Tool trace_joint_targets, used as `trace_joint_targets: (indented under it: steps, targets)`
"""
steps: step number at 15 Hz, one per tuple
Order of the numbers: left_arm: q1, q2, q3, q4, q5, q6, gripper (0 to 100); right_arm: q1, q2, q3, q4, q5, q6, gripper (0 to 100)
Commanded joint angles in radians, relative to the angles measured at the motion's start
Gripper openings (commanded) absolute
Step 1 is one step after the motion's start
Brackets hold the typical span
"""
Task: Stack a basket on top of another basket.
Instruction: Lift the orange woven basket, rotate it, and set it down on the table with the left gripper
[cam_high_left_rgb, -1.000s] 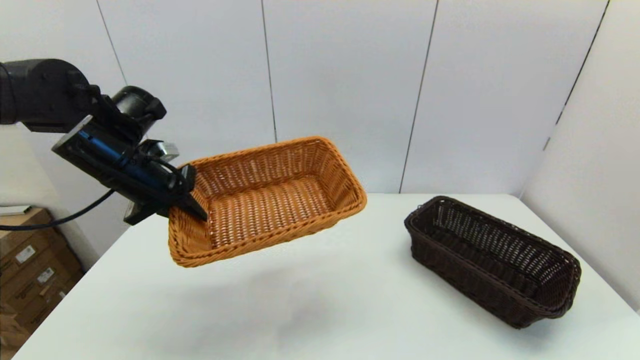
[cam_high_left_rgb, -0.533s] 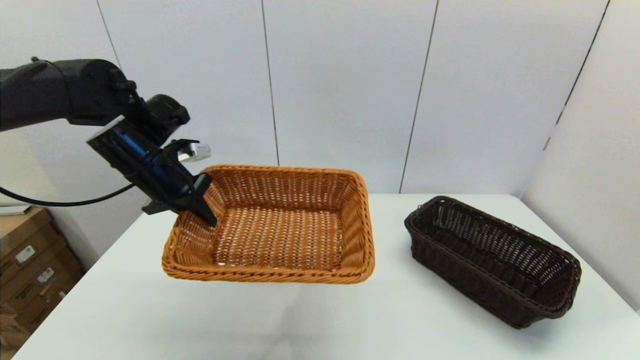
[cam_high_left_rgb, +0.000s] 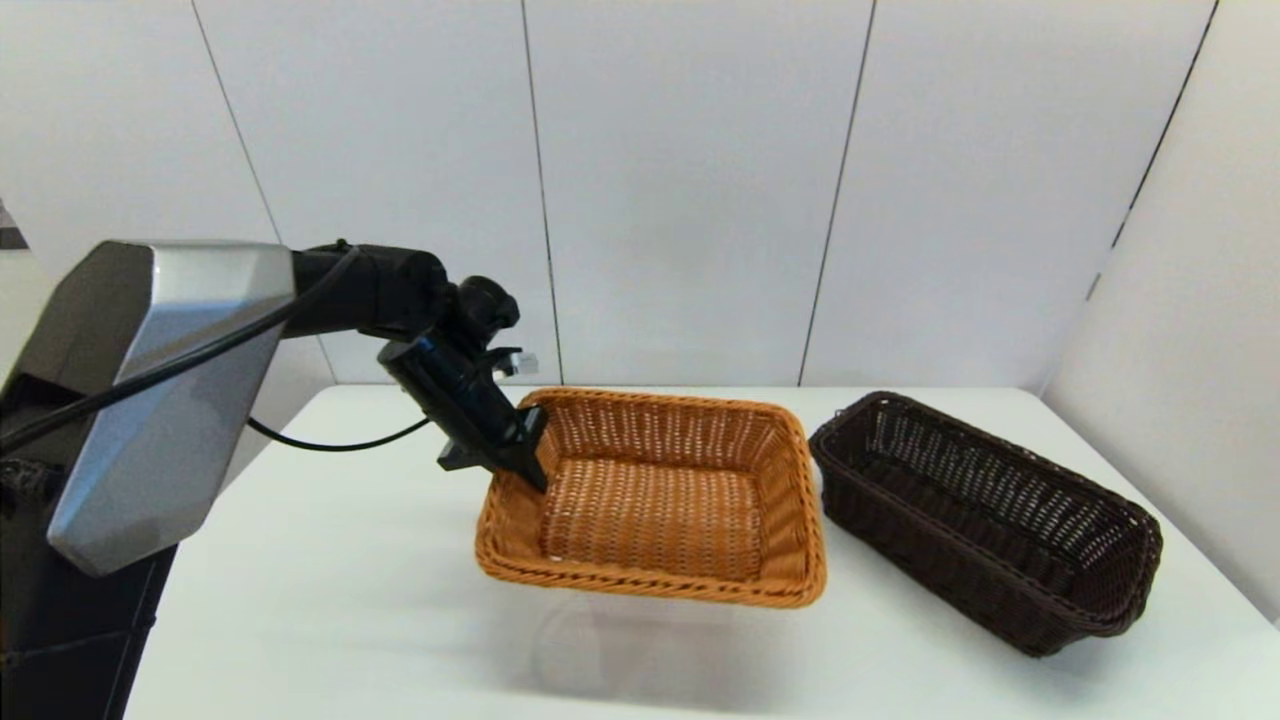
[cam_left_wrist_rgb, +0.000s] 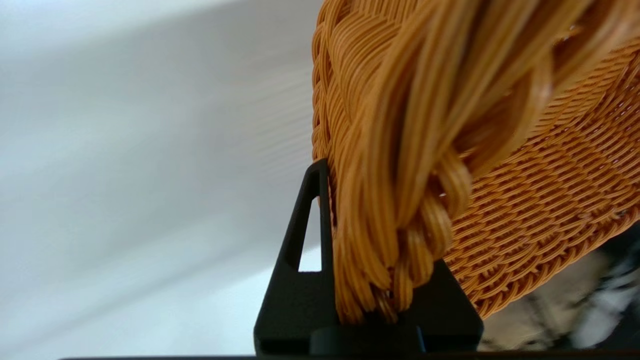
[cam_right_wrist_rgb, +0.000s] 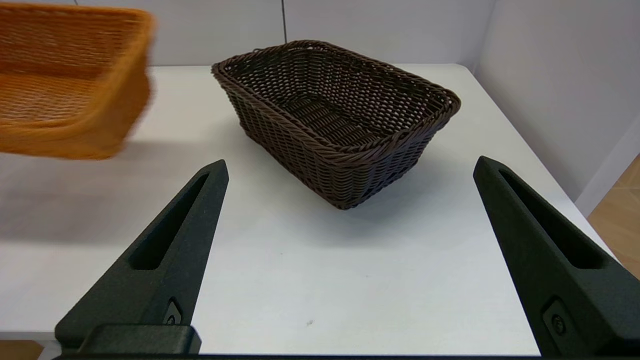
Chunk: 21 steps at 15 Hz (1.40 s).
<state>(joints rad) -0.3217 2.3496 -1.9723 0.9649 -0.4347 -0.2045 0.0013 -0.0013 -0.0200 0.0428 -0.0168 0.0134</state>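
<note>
The orange-tan wicker basket, now held just above the table, will be let go by my left gripper on the white table (cam_high_left_rgb: 647, 540) beside the dark brown wicker basket.
My left gripper (cam_high_left_rgb: 527, 462) is shut on the left braided rim of the orange-tan wicker basket (cam_high_left_rgb: 655, 500) and holds it just above the table, roughly level. In the left wrist view one black finger (cam_left_wrist_rgb: 306, 225) shows beside the clamped rim (cam_left_wrist_rgb: 395, 210); the other finger is hidden behind it. The dark brown wicker basket (cam_high_left_rgb: 985, 520) stands on the table immediately to the right, its near corner close to the orange basket's right rim. My right gripper (cam_right_wrist_rgb: 350, 165) hangs open short of the dark basket (cam_right_wrist_rgb: 335, 120), with nothing between its fingers. It is out of the head view.
The silver-grey link of my left arm (cam_high_left_rgb: 150, 400) fills the left foreground, with a black cable (cam_high_left_rgb: 340, 445) hanging under it. White wall panels close off the back and right of the white table (cam_high_left_rgb: 330, 580). The table's right edge (cam_right_wrist_rgb: 540, 165) runs close to the dark basket.
The left arm has swung right and down with the orange basket, bringing it from high at the left to just beside the dark basket and levelling it. The dark basket has not moved.
</note>
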Motion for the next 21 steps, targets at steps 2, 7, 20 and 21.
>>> trace_joint_targets:
  steps: [2,7,20,21]
  targets:
    - [-0.019,0.083,0.000,-0.011,-0.021,-0.036,0,0.000,0.000,0.000,0.000,0.000,0.000,100]
    - [-0.013,0.105,0.001,0.009,-0.024,-0.035,0,0.000,0.000,0.000,0.000,0.000,0.000,100]
    - [0.030,0.108,0.001,0.049,-0.022,-0.043,0,0.000,0.000,0.000,0.000,0.000,0.000,100]
    - [0.030,0.109,0.001,0.049,-0.022,-0.043,0,0.000,0.000,0.000,0.000,0.000,0.000,100]
